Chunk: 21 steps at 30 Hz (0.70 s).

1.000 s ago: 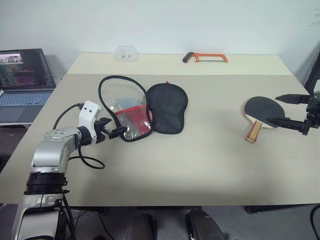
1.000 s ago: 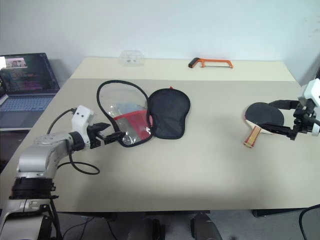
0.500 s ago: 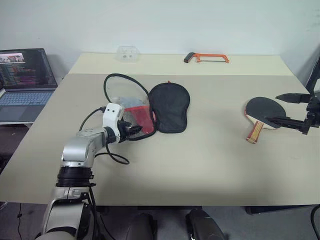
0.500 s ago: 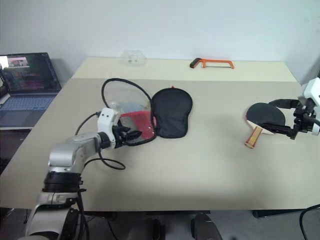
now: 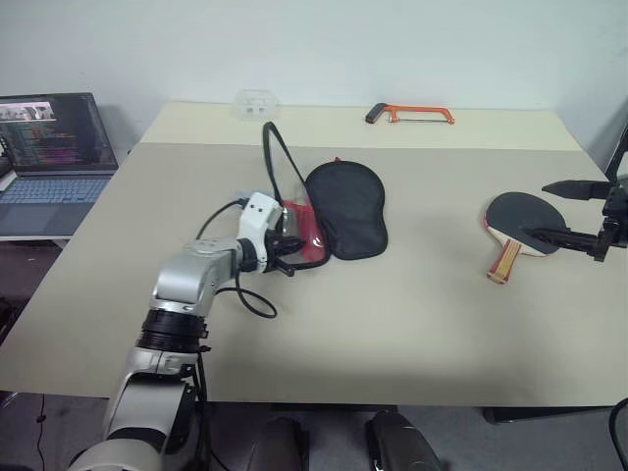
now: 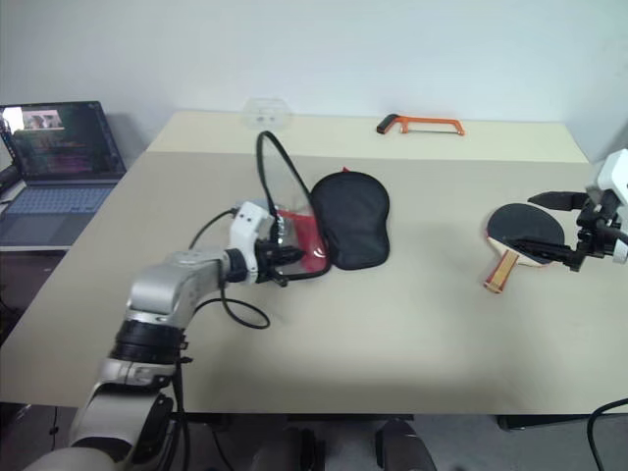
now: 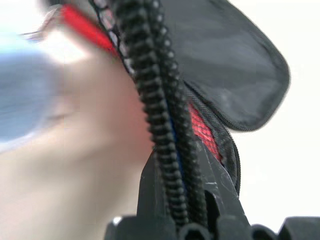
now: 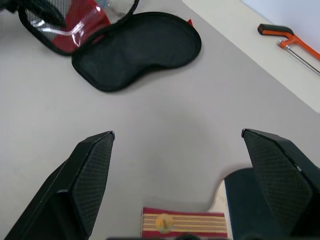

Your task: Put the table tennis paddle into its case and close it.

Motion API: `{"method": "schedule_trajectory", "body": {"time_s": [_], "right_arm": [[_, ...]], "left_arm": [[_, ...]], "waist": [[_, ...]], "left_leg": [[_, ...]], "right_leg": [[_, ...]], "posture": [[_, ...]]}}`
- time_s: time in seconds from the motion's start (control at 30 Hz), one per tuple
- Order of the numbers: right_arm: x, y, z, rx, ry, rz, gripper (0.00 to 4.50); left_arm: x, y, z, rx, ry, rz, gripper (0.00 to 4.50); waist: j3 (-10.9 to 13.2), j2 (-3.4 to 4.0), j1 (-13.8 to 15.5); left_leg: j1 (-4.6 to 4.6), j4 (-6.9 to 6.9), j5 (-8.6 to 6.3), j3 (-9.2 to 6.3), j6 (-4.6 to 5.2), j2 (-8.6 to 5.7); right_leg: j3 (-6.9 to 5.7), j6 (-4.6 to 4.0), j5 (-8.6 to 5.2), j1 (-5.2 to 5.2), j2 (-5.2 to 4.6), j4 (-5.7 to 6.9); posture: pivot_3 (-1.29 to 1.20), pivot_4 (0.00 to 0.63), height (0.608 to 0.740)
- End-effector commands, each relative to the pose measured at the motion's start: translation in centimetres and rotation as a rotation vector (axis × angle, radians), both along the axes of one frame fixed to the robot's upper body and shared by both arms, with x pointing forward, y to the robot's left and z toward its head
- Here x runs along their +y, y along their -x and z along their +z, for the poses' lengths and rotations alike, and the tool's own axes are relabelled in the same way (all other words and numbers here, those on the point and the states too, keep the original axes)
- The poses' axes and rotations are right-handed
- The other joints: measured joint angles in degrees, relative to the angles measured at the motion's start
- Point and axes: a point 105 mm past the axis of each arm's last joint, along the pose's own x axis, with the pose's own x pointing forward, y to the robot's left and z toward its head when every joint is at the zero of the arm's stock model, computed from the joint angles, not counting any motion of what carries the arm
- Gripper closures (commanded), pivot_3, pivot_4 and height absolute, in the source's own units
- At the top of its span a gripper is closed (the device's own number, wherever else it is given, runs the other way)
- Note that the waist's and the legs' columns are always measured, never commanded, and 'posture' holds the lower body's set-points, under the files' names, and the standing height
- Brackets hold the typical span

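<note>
My left gripper has the clear flap. It will let go of the flap on the table spot (image 5: 322, 208) under the black half's inner edge.
The case (image 5: 349, 206) lies open mid-table, its black half flat. Its clear flap (image 5: 279, 169) with the red lower part stands up on edge. My left gripper (image 5: 292, 259) is shut on that flap's black zipper rim (image 7: 169, 160), which runs up between the fingers in the left wrist view. The table tennis paddle (image 5: 520, 216) lies at the right, black face up, with its striped handle (image 8: 182, 223) pointing toward the near edge. My right gripper (image 5: 536, 210) hovers just above the paddle, open, one finger (image 8: 90, 176) on each side.
An orange hacksaw (image 5: 410, 113) and a small clear plastic box (image 5: 255, 101) lie along the far edge of the table. An open laptop (image 5: 51, 147) stands on a lower surface to the left. A black cable loops from my left wrist onto the table.
My left gripper closed on the case's zipper rim and swept right, swinging the clear flap from flat on the table up onto its edge. The right arm stayed still.
</note>
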Motion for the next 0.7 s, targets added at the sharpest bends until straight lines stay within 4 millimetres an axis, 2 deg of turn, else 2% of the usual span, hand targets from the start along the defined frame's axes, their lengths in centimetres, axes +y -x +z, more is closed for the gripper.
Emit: {"method": "schedule_trajectory", "body": {"time_s": [0.03, 0.47, 0.6, 0.7], "right_arm": [[0.0, 0.2, 1.6, -0.049, 0.019, 0.007, 0.0], [-0.3, 0.7, 1.7, -0.051, 0.021, -0.012, 0.0], [-0.5, 1.1, 1.6, -0.049, 0.021, -0.023, 0.0], [-0.7, 1.3, 1.6, -0.047, 0.022, -0.033, 0.0]], "left_arm": [[-2.3, -0.2, 1.0, -0.04, 0.023, -0.079, 4.47], [-10.2, 0.6, 2.2, -0.092, 0.126, -0.398, 4.47], [-11.3, 1.1, 2.5, -0.101, 0.135, -0.502, 4.47], [-10.8, -0.6, 2.2, -0.095, 0.088, -0.421, 4.47]], "waist": [[0.0, 0.0, 0.2], [0.0, 0.0, 0.5], [0.0, 0.0, 0.4], [0.0, 0.0, 0.4]], "left_leg": [[0.0, 0.0, 0.0, -0.01, 0.0, 0.0], [-0.01, -0.02, 0.0, 0.01, -0.01, -0.05], [-0.01, -0.05, 0.0, 0.0, -0.01, -0.07], [0.0, -0.04, 0.01, 0.0, -0.01, -0.07]], "right_leg": [[0.0, 0.0, 0.0, 0.0, 0.0, 0.0], [0.02, 0.0, 0.0, 0.0, 0.0, -0.04], [0.05, 0.0, 0.0, 0.0, 0.01, -0.06], [0.06, 0.01, 0.0, 0.0, 0.02, -0.06]], "posture": [[0.0, 0.15, 0.74], [0.0, 0.15, 0.74], [0.0, 0.15, 0.74], [0.0, 0.15, 0.74]]}}
